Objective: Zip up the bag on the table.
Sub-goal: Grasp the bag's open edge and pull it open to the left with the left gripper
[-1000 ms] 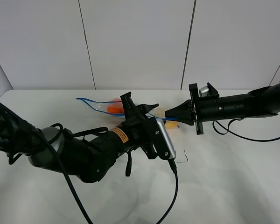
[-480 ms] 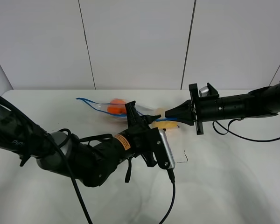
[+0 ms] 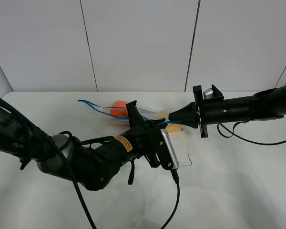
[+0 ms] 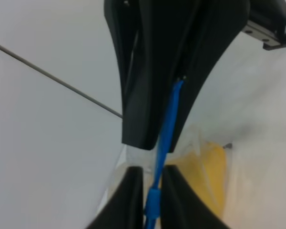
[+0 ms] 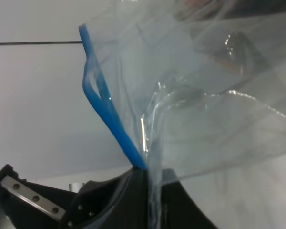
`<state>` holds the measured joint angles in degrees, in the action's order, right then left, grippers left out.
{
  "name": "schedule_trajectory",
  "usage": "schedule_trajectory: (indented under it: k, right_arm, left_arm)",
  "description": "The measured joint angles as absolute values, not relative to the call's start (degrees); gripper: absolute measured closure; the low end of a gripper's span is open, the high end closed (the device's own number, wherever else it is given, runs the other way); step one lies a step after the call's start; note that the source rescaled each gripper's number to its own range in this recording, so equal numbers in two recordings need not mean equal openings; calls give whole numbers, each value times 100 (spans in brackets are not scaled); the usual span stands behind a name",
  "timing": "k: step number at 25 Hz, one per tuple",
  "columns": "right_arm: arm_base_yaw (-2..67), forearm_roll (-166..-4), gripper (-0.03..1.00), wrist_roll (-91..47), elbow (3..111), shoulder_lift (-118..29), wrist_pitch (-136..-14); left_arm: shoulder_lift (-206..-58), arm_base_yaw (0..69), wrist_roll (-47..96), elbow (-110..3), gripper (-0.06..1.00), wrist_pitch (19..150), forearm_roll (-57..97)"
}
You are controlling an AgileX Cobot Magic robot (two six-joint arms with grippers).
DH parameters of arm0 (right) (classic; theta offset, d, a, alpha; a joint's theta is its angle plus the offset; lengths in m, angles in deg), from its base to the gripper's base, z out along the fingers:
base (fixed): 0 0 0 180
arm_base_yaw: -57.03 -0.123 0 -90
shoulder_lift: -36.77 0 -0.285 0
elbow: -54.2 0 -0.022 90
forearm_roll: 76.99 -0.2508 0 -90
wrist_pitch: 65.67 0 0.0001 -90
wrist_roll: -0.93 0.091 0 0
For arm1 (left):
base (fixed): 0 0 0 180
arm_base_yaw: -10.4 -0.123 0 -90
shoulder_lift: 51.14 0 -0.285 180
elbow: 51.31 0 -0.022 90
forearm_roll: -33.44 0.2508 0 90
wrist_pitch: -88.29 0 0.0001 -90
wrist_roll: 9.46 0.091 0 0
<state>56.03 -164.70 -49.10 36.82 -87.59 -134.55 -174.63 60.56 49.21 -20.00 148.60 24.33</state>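
Note:
The left gripper needs to release the blue zipper at its loose end (image 3: 81, 101) beyond the orange produce.
The clear crinkly bag (image 3: 143, 113) lies on the white table (image 3: 229, 186) between my two arms, with orange produce (image 3: 117, 109) and yellow produce (image 3: 174, 128) inside. Its blue zipper strip (image 3: 88, 103) runs along the top edge. My left gripper (image 3: 148, 120) is shut on the strip; in the left wrist view its fingers (image 4: 129, 200) pinch the blue zipper strip (image 4: 166, 125). My right gripper (image 3: 172, 116) is shut on the bag's right end. In the right wrist view it clamps the strip (image 5: 109, 112) and the plastic (image 5: 195, 95) at the corner.
A black cable (image 3: 177, 191) trails from my left wrist toward the table's front edge. Another cable (image 3: 248, 139) loops under the right arm. White wall panels (image 3: 138, 43) stand behind the table. The two grippers are very close together on the strip.
My left gripper was open around the zipper strip and has now shut on it, close to the right gripper. The right arm has held still.

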Motion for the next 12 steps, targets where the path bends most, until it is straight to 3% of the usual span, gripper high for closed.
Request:
schedule_trajectory:
  k: [12]
  right_arm:
    - [5603,-16475,97,-4898,3682,-8759,-13455]
  left_arm:
    - [-17463,6039,5128,-2000,94,14860,2392]
